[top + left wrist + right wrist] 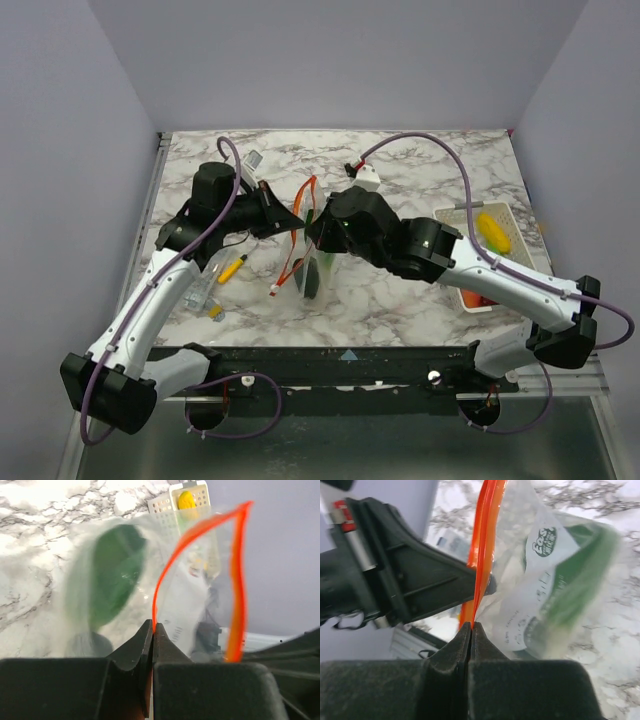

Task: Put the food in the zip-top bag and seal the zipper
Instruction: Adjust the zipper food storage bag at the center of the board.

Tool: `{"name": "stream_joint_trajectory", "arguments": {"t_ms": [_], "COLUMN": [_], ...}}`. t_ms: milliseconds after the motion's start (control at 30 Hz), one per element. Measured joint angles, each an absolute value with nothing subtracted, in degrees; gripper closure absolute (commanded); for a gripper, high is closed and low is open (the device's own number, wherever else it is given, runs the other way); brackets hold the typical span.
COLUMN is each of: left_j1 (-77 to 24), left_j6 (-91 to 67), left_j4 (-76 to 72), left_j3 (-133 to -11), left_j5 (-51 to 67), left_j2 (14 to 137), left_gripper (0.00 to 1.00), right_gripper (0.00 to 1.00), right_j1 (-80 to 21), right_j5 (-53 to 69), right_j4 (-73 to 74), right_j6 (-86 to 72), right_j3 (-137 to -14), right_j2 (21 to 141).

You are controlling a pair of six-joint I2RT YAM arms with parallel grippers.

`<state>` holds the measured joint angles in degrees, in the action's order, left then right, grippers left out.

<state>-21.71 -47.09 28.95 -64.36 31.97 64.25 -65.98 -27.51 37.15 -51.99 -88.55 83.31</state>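
My left gripper should take the bag's zipper side [155, 597] again and my right gripper should spread the opening wide, because the bag's opening hangs narrow with my grippers close together.
The clear zip-top bag [310, 265] hangs between my two grippers over the middle of the table, with a leafy green vegetable [112, 572] inside it. Its red-orange zipper [298, 225] loops open at the mouth. My left gripper [152, 627] is shut on one side of the zipper [156, 587]. My right gripper [471, 626] is shut on the zipper [482, 540] from the other side, and the green food [582, 575] shows through the bag. A yellow piece [492, 232] and an orange-red peach [476, 299] lie in the white slotted tray [455, 215] at the right.
A short yellow pen [231, 270] lies left of the bag. A smaller clear plastic item [200, 290] lies near the left arm. The white tray also shows in the left wrist view [165, 502].
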Motion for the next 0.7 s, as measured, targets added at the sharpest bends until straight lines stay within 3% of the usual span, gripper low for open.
{"name": "stream_joint_trajectory", "arguments": {"t_ms": [167,300,433,567,700], "left_j1": [-19.79,-19.73,-19.73,-19.77,-21.23], "left_j6": [-46.35,-44.40,-41.74,-38.00,-34.11], "left_j4": [28.91,29.65,30.70,33.36,36.86], "left_j3": [-63.44,-62.70,-61.30,-60.47,-60.20], "left_j5": [31.42,30.41,29.06,27.11,23.44], "left_j2": [63.26,62.50,59.79,57.25,55.81], "left_gripper": [0.81,0.59,0.49,0.46,0.61], "right_gripper": [1.00,1.00,1.00,1.00,1.00], "right_j1": [-65.28,-64.40,-63.72,-63.40,-63.35], "right_j5": [-22.59,-20.18,-19.11,-18.46,-17.85], "right_j4": [35.22,33.69,33.54,32.49,31.09], "right_j6": [-51.51,-51.90,-52.05,-52.03,-52.03], "right_j3": [-89.47,-86.26,-84.64,-84.58,-83.96], "right_j2": [82.17,82.19,82.35,82.41,82.41]}}
